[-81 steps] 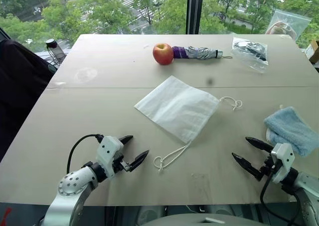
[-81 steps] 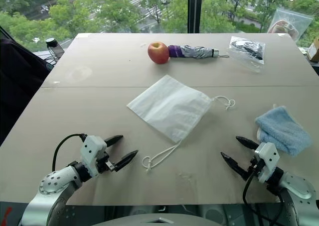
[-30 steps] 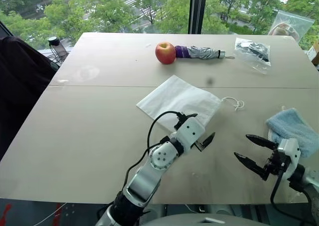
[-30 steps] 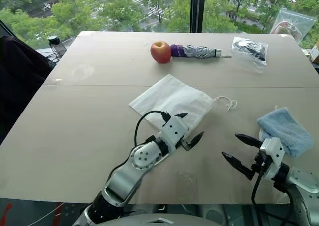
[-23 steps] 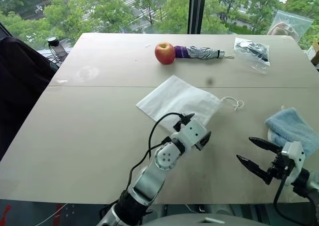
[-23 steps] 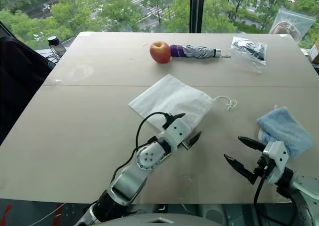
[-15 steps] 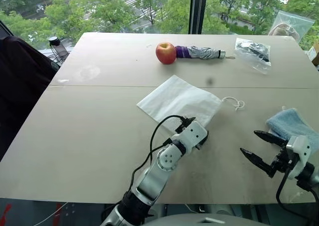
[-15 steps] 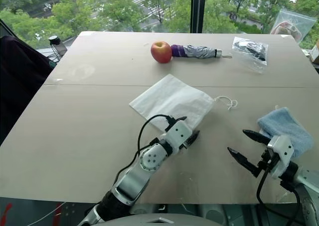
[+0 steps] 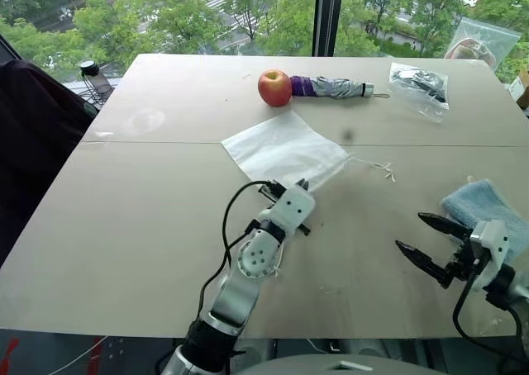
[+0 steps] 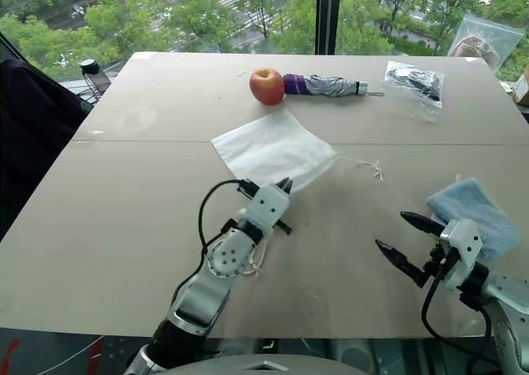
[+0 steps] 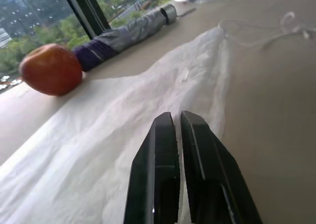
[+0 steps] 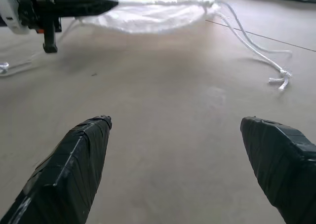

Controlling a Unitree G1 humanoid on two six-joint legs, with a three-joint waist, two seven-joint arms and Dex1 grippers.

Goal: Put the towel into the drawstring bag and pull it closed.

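Observation:
I will open my left gripper's shut fingers, as the drawstring bag's opening lies flat at their ends, then pinch the upper layer (image 11: pixel 154 101) and lift it for the towel.
The drawstring bag (image 9: pixel 281 148) is a thin white pouch lying flat at the table's middle, its knotted cord (image 9: pixel 376 167) trailing to the right. My left gripper (image 9: pixel 301 183) is shut on the bag's near edge; in the left wrist view its fingertips (image 11: pixel 165 120) press together with white fabric bunched around them. The light-blue fluffy towel (image 9: pixel 483 206) lies at the right edge of the table. Just in front of the towel my right gripper (image 9: pixel 423 236) hovers open and empty. Its two fingers (image 12: pixel 84 145) stand wide apart over bare table in the right wrist view.
A red apple (image 9: pixel 274 87) and a folded umbrella (image 9: pixel 335 87) lie at the far side. A clear plastic bag with black items (image 9: pixel 418 82) sits far right. A small bottle (image 9: pixel 93 79) stands beyond the far left corner. A dark cloth-covered shape (image 9: pixel 33 135) flanks the table's left edge.
My left gripper closed on the bag's near edge and drew it to the left and away; the bag and its cord shifted with it. The right gripper hardly moved.

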